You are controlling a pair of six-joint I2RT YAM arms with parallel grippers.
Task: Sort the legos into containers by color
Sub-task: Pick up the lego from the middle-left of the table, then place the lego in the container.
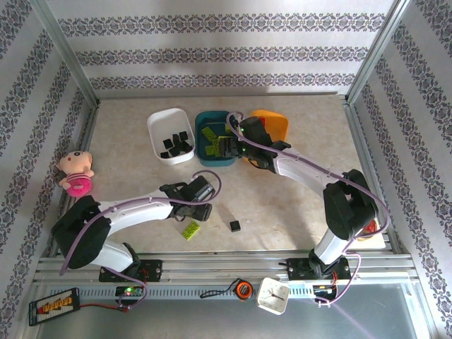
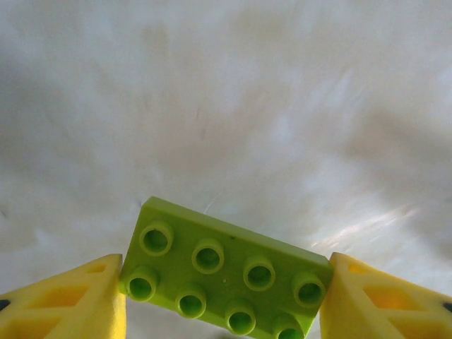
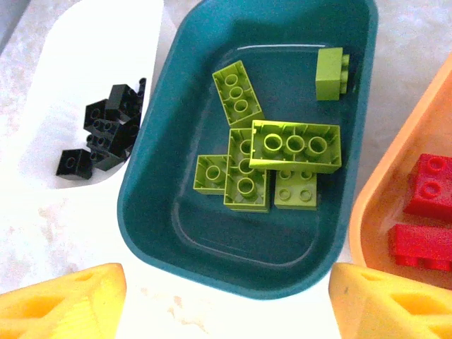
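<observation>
Next, my left gripper drops the lime green lego among the lime legos near the middle of the teal container [image 1: 224, 135].
A lime green lego [image 2: 212, 244] hangs studs-up above the table, and my left gripper [image 2: 222, 307] is shut on it, a yellow finger against each short end. From above, another lime brick [image 1: 191, 230] sits at the front, just under the left gripper [image 1: 195, 217]. A small black lego [image 1: 234, 226] lies to its right. My right gripper [image 3: 226, 300] hangs open and empty over the near rim of the teal container [image 3: 141, 191], which holds several lime legos [image 3: 293, 145]. The white container [image 3: 63, 63] holds black legos [image 3: 106, 131]. The orange container [image 3: 371, 198] holds red legos [image 3: 432, 182].
The three containers stand in a row at the back: white [image 1: 157, 127], teal [image 1: 201, 116], orange [image 1: 277, 121]. A pink-and-cream doll [image 1: 76, 174] lies at the left edge. Patterned walls and metal rails close in the table.
</observation>
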